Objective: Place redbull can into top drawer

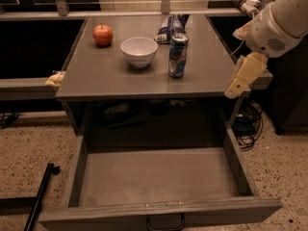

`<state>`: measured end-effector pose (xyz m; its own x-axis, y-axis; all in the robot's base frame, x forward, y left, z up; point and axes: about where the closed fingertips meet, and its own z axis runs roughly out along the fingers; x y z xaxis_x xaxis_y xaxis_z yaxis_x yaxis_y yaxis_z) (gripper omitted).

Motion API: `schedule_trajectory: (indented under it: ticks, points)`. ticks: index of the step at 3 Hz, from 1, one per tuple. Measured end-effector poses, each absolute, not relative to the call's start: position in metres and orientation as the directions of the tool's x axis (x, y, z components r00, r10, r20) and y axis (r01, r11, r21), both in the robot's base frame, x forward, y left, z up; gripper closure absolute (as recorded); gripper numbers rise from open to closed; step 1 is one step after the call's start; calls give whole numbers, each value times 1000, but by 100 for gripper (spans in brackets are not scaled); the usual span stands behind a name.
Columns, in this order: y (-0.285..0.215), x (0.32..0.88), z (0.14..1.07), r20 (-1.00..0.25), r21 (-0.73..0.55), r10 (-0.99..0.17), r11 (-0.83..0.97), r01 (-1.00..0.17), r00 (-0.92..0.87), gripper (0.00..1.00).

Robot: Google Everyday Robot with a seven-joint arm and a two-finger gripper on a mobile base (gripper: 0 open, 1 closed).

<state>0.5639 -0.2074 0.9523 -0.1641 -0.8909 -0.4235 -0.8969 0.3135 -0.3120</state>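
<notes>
The redbull can's middle [178, 57] lies between its top and bottom. My gripper goes there next and closes on it to lift the can off the tabletop.
The redbull can [177, 55] stands upright on the grey tabletop [96, 76], right of the white bowl and in front of the snack bag. The top drawer [154, 177] is pulled wide open below the table, its flat grey bottom bare, with a dark handle [165, 223] on its front. My gripper [242, 76] hangs at the table's right edge, on the white arm [279, 23] coming in from the upper right. It is right of the can and apart from it, holding nothing that I can see.
A white bowl [139, 51] and a red apple [103, 34] sit on the tabletop left of the can. A blue-and-white snack bag [169, 28] lies behind the can. Cables [248, 124] lie on the floor at right, and a black rod [41, 194] at lower left.
</notes>
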Motion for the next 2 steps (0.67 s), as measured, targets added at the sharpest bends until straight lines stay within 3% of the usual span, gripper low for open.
schedule_trajectory:
  ticks: [2]
  points:
    - [-206,645,933,-549,-261,-822,343,-902,-154,0]
